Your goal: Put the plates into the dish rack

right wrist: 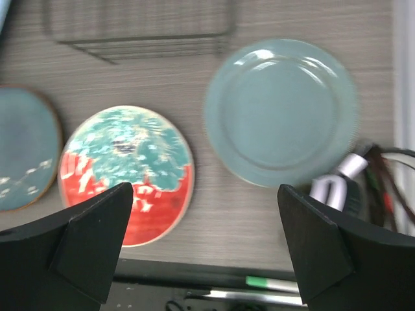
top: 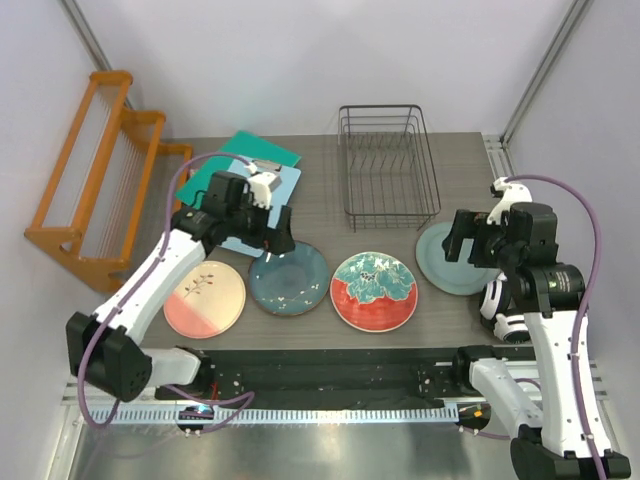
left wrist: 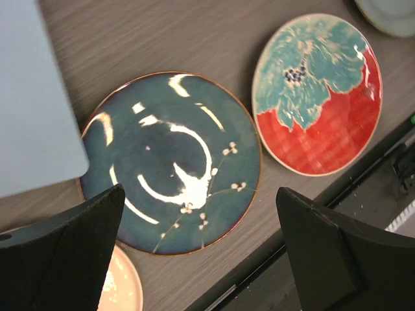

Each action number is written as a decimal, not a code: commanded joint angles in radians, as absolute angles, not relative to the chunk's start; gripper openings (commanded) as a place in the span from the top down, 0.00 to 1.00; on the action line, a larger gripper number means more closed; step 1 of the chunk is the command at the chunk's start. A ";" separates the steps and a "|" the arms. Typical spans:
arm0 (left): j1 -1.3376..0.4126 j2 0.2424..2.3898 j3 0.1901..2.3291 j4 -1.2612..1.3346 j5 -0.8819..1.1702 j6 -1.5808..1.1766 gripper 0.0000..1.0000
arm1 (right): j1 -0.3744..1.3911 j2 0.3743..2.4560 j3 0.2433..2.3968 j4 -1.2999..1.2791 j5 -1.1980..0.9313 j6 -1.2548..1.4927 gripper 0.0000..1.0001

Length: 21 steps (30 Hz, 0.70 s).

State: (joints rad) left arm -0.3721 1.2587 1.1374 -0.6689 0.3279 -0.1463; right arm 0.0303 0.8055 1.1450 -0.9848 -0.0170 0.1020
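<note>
I need to close my right gripper on the edge of the red-and-teal floral plate, on its red part (top: pixel 414 299) (right wrist: pixel 191 185) facing the grey-green plate.
Four plates lie flat in a row near the table's front: pink-and-cream (top: pixel 204 298), dark teal (top: pixel 289 279), red-and-teal floral (top: pixel 374 290) and pale grey-green (top: pixel 452 261). The dark wire dish rack (top: pixel 388 166) stands empty behind them. My left gripper (top: pixel 270 236) is open and empty, hovering above the teal plate's (left wrist: pixel 172 162) far edge. My right gripper (top: pixel 472 238) is open and empty above the grey-green plate (right wrist: pixel 281 110). The floral plate shows in both wrist views (left wrist: pixel 318 94) (right wrist: pixel 126 173).
An orange wooden tiered rack (top: pixel 100 180) stands at the back left. A light blue clipboard (top: pixel 255 195) lies on a green board (top: pixel 240 160) behind the left gripper. A black rail (top: pixel 330 375) runs along the table's near edge.
</note>
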 commanded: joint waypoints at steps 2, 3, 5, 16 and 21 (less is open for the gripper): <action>-0.457 1.411 1.236 -0.723 0.457 -0.078 0.03 | 0.031 0.837 1.075 -0.829 -0.345 0.210 0.01; -0.471 1.429 1.244 -0.706 0.469 -0.078 0.03 | 0.019 0.853 1.039 -0.815 -0.365 0.227 0.01; -0.480 1.483 1.253 -0.683 0.479 -0.080 0.05 | 0.003 0.877 0.994 -0.775 -0.445 0.289 0.01; -0.548 1.797 1.462 -0.666 0.592 -0.020 0.21 | -0.090 0.933 0.793 -0.721 -0.534 0.348 0.02; -0.574 1.971 1.618 -0.690 0.676 -0.009 0.35 | -0.106 0.976 0.738 -0.700 -0.531 0.373 0.03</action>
